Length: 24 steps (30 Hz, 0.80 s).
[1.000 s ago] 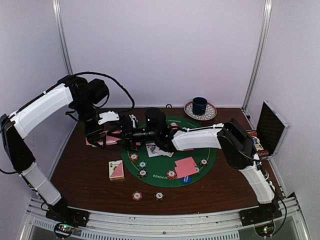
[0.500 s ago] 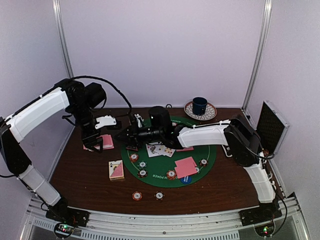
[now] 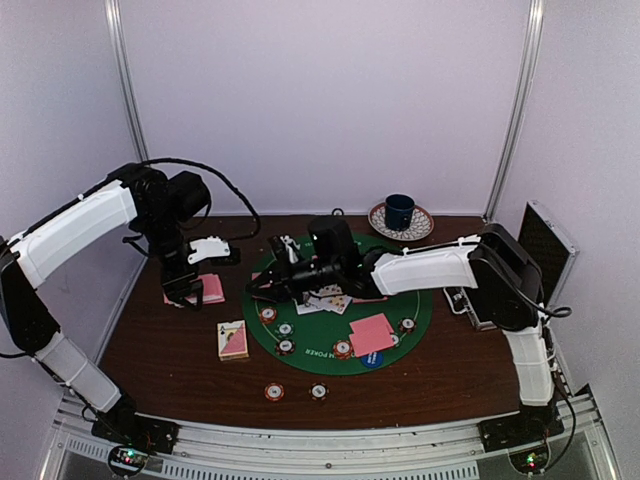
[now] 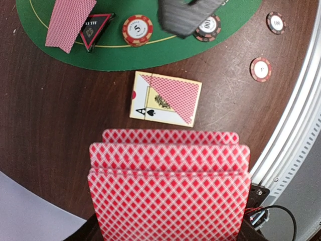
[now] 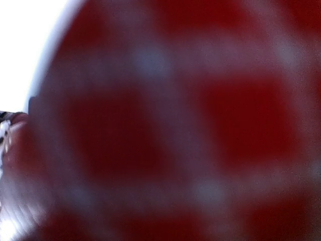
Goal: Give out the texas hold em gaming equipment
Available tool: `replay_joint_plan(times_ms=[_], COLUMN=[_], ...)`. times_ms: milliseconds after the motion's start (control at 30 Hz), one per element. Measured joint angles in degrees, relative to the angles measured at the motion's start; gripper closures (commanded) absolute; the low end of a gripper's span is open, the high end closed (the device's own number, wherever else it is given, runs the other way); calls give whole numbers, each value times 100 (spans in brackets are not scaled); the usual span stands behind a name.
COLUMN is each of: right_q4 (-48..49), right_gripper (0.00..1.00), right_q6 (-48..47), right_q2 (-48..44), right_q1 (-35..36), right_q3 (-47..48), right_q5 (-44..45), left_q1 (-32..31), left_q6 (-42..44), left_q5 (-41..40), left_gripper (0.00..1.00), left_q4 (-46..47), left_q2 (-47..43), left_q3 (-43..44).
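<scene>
The pink-backed playing cards will go down from my left gripper onto the brown table [image 3: 191,338], beside the ace card box.
My left gripper [image 3: 187,288] is shut on a fanned stack of pink-backed playing cards [image 4: 169,188], held above the brown table left of the green mat [image 3: 315,330]. My right gripper [image 3: 263,287] hovers at the mat's left edge. A blurred red-and-white card back [image 5: 170,125] fills the right wrist view and hides its fingers. On the mat lie face-up cards [image 3: 325,297], a pink card pile [image 3: 371,334], a blue button [image 3: 372,358], the triangle marker [image 4: 95,30] and several chips [image 3: 286,347]. Two chips [image 3: 274,392] lie near the front.
A card box showing an ace [image 3: 233,340] lies on the table left of the mat. A blue mug [image 3: 400,210] on a saucer stands at the back. A silver-edged black case [image 3: 545,255] stands open at the right edge. The frame rail runs along the front.
My right gripper has drawn back to the right, from the left gripper's cards to the mat's left edge. My left gripper has shifted slightly left with its stack.
</scene>
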Motion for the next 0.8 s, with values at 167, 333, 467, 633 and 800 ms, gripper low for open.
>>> replay_joint_plan(times_ms=[167,333,467,633,800], right_q4=[-693,-1392,-2092,-3117,-4111], right_gripper=[94,95,95,86,73], right_q6=[-619,-1274,-1873,-2632,-3388], right_q2=[-535,-1279,-1589,-1596,-1576], right_q1=[-55,-391,-831,-1290,-1445], right_q3=[-413,-1078,-1427,-1539,-1460], right_q5=[-70,-76,-44,85,490], left_q1=[13,13,13,13,13], left_q6=[0,2,26,39,39], left_q5=[-85,-122,-142,-140,-140], left_gripper=[100,100,100,100,100], left_q4=[37,50,59,81,101], left_q2=[-17,-22,-22,-22,-22], left_q3=[-33,-52,-63,-81,-81])
